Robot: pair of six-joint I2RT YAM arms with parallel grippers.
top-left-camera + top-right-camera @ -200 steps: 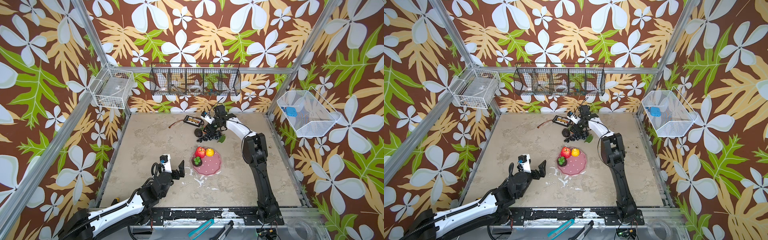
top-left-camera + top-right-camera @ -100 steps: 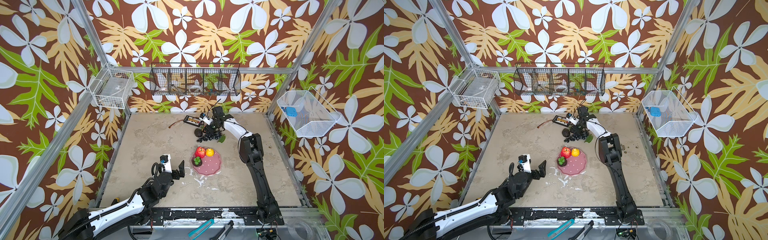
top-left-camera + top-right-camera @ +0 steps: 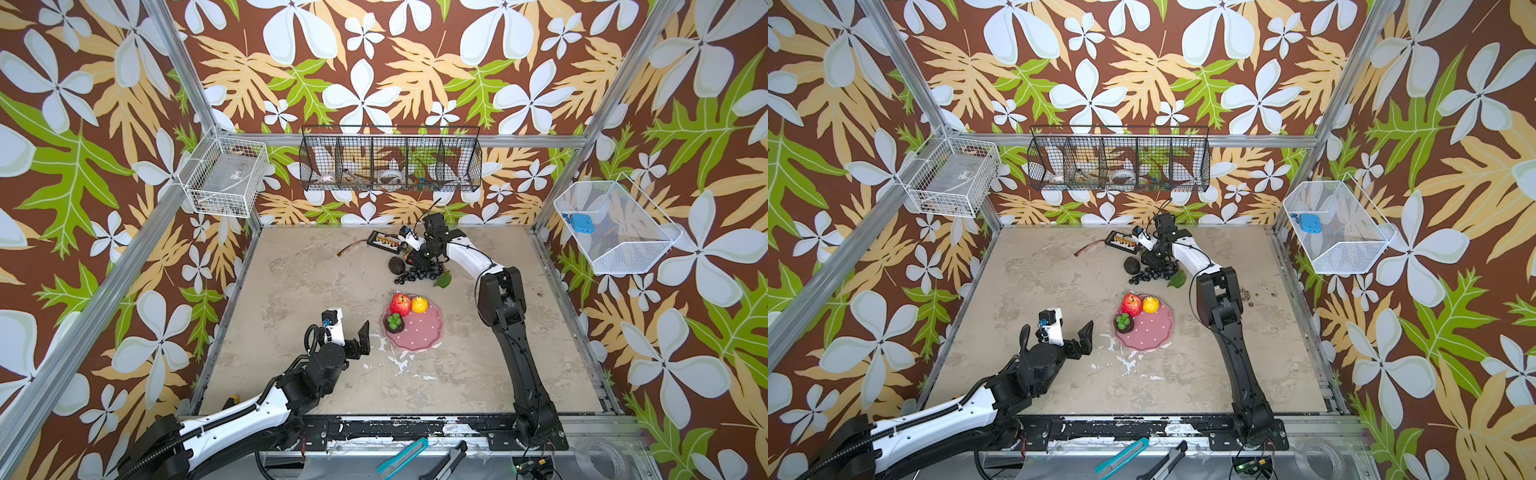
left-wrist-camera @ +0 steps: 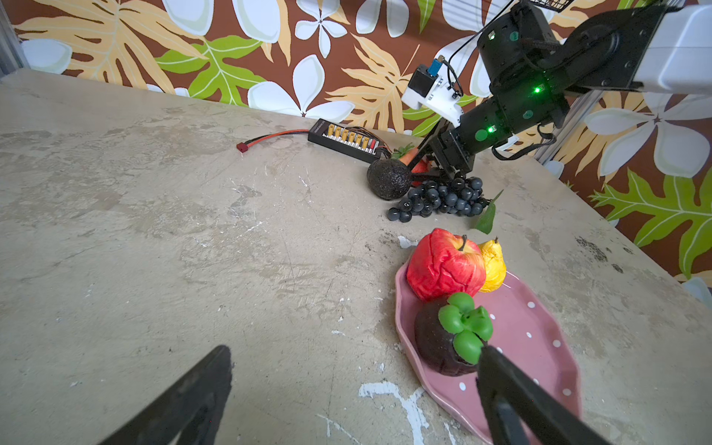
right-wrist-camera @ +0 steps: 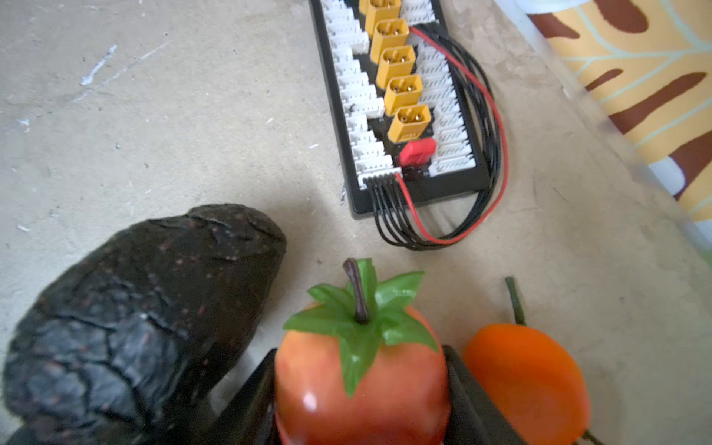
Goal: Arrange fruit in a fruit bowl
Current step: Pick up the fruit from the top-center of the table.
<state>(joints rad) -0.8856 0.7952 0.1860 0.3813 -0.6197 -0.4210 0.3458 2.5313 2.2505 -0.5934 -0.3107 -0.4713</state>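
The robot's left gripper needs to take the leafy red-orange fruit over from the right gripper by closing on its green leaves (image 4: 403,150).
The pink dotted fruit bowl (image 3: 420,337) (image 4: 533,339) holds a red apple (image 3: 400,304), a yellow pear (image 3: 419,304) and a dark fruit with a green top (image 4: 443,343). At the back lie a grape bunch (image 3: 419,272), a dark avocado (image 5: 135,316), a tomato and an orange. My right gripper (image 5: 358,366) is down among them, its jaws pressed on both sides of the leafy tomato (image 5: 362,393). The orange (image 5: 528,385) sits just beside one finger. My left gripper (image 3: 351,332) (image 4: 354,354) hangs open and holds nothing, left of the bowl.
A black connector board (image 5: 404,96) with cables lies just beyond the held tomato, near the back wall. Wire baskets (image 3: 390,160) hang on the back and side walls. The avocado (image 3: 397,265) touches the right gripper's left side.
The right gripper's jaws have narrowed onto the leafy tomato. The left arm has not moved.
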